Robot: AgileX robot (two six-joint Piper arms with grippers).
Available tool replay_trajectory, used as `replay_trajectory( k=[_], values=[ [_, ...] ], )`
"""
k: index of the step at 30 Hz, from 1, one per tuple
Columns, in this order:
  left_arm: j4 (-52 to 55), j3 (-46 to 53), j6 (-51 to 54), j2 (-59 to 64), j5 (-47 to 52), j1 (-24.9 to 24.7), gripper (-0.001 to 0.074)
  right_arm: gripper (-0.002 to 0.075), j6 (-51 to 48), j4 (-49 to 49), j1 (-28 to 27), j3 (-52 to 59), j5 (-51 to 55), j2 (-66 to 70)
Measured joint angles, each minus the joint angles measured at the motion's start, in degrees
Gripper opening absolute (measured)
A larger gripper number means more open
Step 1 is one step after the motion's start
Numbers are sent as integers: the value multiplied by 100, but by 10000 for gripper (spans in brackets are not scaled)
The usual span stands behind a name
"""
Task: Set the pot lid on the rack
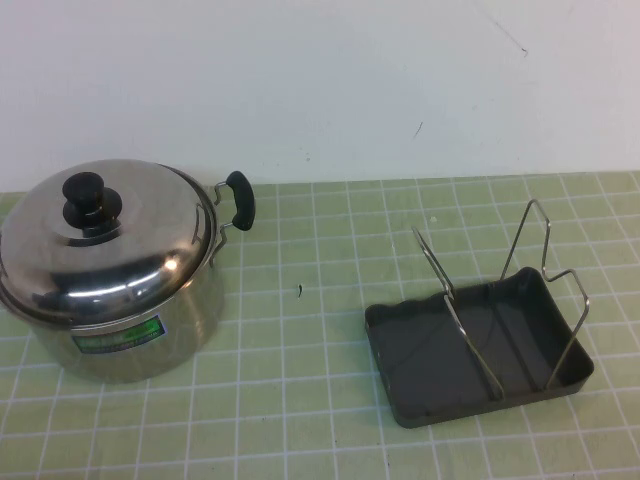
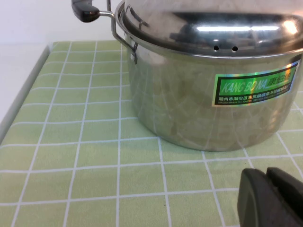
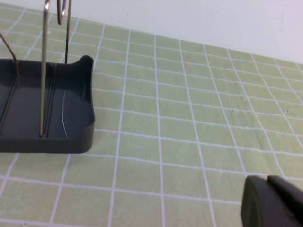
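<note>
The robot's left gripper needs to close on the black knob (image 1: 85,190) at the top of the pot lid, since the lid needs to be lifted onto the rack.
The pot lid (image 1: 120,255), domed shiny steel with a black knob (image 1: 92,200), sits closed on the steel pot (image 1: 130,340) at the left of the table. The rack (image 1: 425,365), a dark grey tray with upright wire loops (image 1: 545,260), stands empty at the right. Neither gripper shows in the high view. In the left wrist view my left gripper (image 2: 266,174) is shut and empty, low over the mat, a short way from the pot (image 2: 189,109) and lid (image 2: 213,26). In the right wrist view my right gripper (image 3: 267,181) is shut and empty, apart from the rack (image 3: 47,113).
The table has a green mat with a white grid (image 1: 300,400) and a white wall (image 1: 320,80) behind. The pot has a black side handle (image 1: 240,198) pointing toward the back right. The mat's edge (image 2: 23,99) lies to one side of the pot.
</note>
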Motion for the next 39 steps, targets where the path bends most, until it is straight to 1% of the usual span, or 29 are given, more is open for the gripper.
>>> replay_trajectory(
  k=[16,18,20,23,25,30,32,34,37,39],
  values=[
    [-68,0,-13,0,0,0,-3,-1,0,0,0,0,0,0],
    [-596,0,-335,0,-56,0,-3,-1,0,0,0,0,0,0],
    [-1749,11,-981,0,-100,0,-3,-1,-4,0,0,0,0,0],
    [-3386,11,-1645,0,-159,0,-3,-1,-4,0,0,0,0,0],
    [-3851,11,-1699,0,-289,0,-3,-1,-4,0,0,0,0,0],
    [-3864,11,-1582,0,-774,0,-3,-1,-4,0,0,0,0,0],
    [-3864,11,-1373,0,-845,0,-3,-1,-13,0,0,0,0,0],
    [-3713,-114,-916,0,-574,0,-3,-1,-13,0,0,0,0,0],
    [-3247,-787,-39,252,0,0,-3,-1,-13,-9,0,0,0,0],
    [-2892,-1292,477,639,102,0,-2,-1,-13,-9,0,0,0,0]
  ],
)
